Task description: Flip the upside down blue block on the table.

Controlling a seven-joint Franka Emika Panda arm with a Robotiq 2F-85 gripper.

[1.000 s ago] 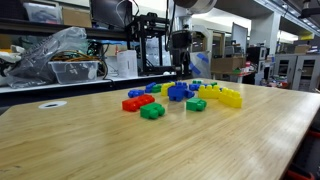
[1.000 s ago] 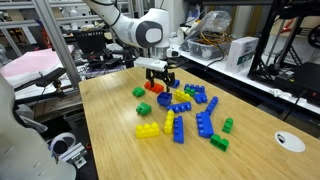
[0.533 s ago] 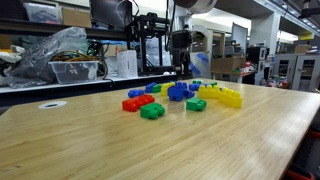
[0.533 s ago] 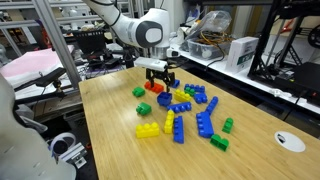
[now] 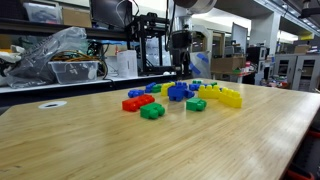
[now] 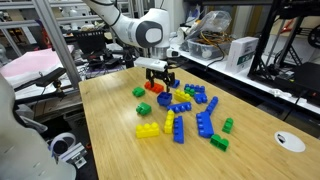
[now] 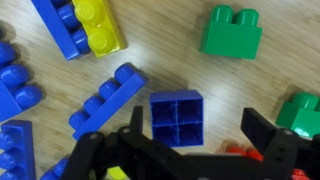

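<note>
The upside-down blue block, beside the long blue brick with its hollow bottom side facing up, will be gripped by my gripper on the opposite outer sides [image 5: 175, 93] [image 7: 177, 122].
The blue block [image 7: 177, 118] lies upside down on the table [image 7: 210, 85], its hollow four-cell underside facing up. My gripper [image 7: 198, 127] is open and hovers just above it, with the block between the fingers, nearer one finger. In both exterior views the gripper [image 6: 160, 84] [image 5: 181, 68] hangs over the brick pile, a little above the blue block [image 6: 164, 99] [image 5: 178, 93]. The light wooden table [image 5: 120, 150] [image 6: 110, 120] holds everything.
Close around the block lie a long blue brick [image 7: 105, 100], a yellow brick beside a blue one [image 7: 95, 25], green bricks [image 7: 232, 32] [image 7: 303, 112] and a red brick [image 7: 240, 152]. Further bricks lie scattered: blue [image 5: 137, 101], green [image 5: 152, 111], yellow [image 6: 148, 130]. Shelves and clutter stand behind the table.
</note>
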